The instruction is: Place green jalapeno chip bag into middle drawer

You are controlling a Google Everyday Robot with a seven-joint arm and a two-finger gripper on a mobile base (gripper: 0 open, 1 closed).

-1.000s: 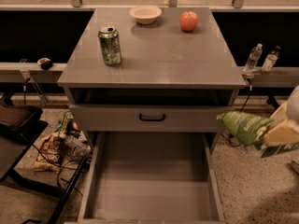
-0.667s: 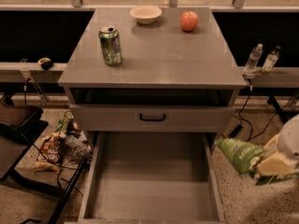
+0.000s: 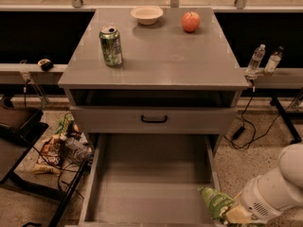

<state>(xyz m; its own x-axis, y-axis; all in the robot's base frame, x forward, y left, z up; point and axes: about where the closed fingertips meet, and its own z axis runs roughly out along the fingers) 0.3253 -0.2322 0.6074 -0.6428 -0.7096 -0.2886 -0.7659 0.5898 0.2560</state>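
The robot's gripper should release the green jalapeno chip bag on the middle drawer's bare bottom near the front edge [image 3: 164,196], about halfway across.
The green jalapeno chip bag [image 3: 214,201] is a crumpled shiny green foil bag, held at the near right corner of the open middle drawer [image 3: 151,183], just above its right wall. The drawer is a wide grey box with a bare flat floor, pulled out towards me. My gripper [image 3: 231,213] comes in from the bottom right on a white arm and is shut on the bag's right end. The fingers are mostly hidden by the bag and the wrist.
A green soda can [image 3: 111,45], a pale bowl [image 3: 147,14] and a red apple [image 3: 191,21] stand on the cabinet top. A shut drawer front with a black handle [image 3: 154,119] sits above the open drawer. Snack bags and cables [image 3: 57,148] lie on the floor left; two bottles [image 3: 255,58] stand right.
My gripper has moved down and left with the bag, from beside the cabinet's right side to the near right corner of the open drawer.
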